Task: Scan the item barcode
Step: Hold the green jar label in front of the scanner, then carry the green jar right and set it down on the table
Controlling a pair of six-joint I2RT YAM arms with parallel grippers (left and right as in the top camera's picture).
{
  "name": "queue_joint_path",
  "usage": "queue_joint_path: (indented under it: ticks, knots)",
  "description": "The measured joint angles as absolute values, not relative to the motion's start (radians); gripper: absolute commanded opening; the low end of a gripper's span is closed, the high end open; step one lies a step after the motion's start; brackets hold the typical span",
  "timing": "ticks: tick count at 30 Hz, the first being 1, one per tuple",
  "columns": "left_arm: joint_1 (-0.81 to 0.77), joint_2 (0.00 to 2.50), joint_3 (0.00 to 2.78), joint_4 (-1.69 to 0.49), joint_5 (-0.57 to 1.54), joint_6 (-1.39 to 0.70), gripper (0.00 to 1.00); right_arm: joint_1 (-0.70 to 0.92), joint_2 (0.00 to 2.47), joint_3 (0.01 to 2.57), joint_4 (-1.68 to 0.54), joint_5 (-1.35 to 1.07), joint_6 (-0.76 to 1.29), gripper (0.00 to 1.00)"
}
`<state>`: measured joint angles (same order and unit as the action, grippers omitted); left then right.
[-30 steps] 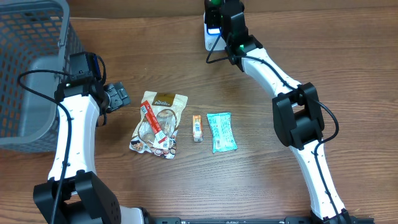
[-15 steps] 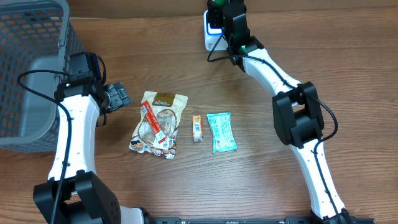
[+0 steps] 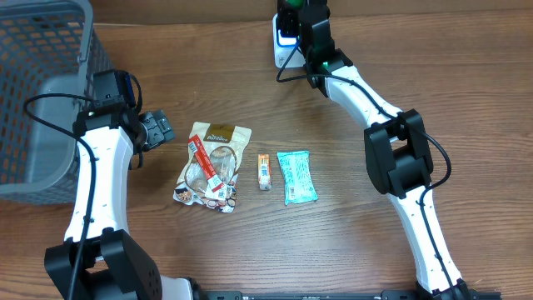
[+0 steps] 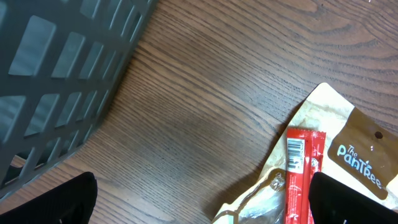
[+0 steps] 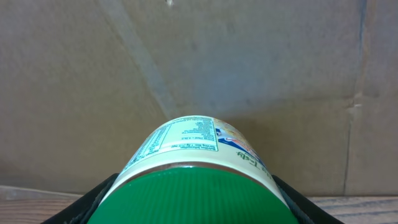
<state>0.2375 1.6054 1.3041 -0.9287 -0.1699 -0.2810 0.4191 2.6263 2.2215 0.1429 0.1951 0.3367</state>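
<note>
The cream jar, now held just above the white scanner, will go down from my right gripper on bare wood [image 3: 451, 164] across from the grey mesh basket, level with the teal packet.
My right gripper [image 5: 193, 202] is shut on a cream jar [image 5: 194, 149] with a green ribbed lid [image 5: 193, 196], one black finger on each side of it. In the overhead view this gripper [image 3: 293, 10] holds the jar at the table's far edge, just above a white scanner [image 3: 281, 48] with a blue light. Small print covers the jar's label, but I cannot make out a barcode. My left gripper [image 4: 202, 205] hangs open over bare wood, its fingers [image 4: 59, 202] wide apart. It is just left of a tan snack bag [image 4: 354, 149] with a red stick pack [image 4: 300, 177] on it.
A grey mesh basket [image 3: 42, 92] fills the left side, close to my left arm. The snack bag [image 3: 212, 167], a small orange packet [image 3: 264, 171] and a teal packet [image 3: 296, 177] lie in a row mid-table. A cardboard wall [image 5: 249, 74] stands behind the jar.
The right wrist has edged slightly to the right with the jar. The left arm and the items on the table have not moved.
</note>
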Motion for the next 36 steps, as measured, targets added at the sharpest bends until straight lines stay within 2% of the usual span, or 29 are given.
queue_joint_path:
  ticks: [5, 10, 22, 30, 36]
  knots:
    - [0.237, 1.605, 1.304, -0.929, -0.17, -0.281, 1.0, 0.418, 2.595, 2.221, 0.035, 0.195, 0.337, 0.04]
    - [0.237, 1.605, 1.304, -0.929, -0.17, -0.281, 1.0, 0.418, 2.458, 2.221, -0.125, 0.194, 0.338, 0.04]
    - [0.237, 1.605, 1.304, -0.929, -0.17, -0.281, 1.0, 0.372, 1.841, 2.244, -0.875, 0.198, 0.345, 0.04]
    - [0.237, 1.605, 1.304, -0.929, -0.17, -0.281, 1.0, 0.201, 1.784, 2.226, -1.376, 0.198, 0.366, 0.04]
    - [0.237, 1.605, 1.304, -0.929, -0.17, -0.281, 1.0, 0.032, 1.797, 2.031, -1.465, 0.199, 0.388, 0.04]
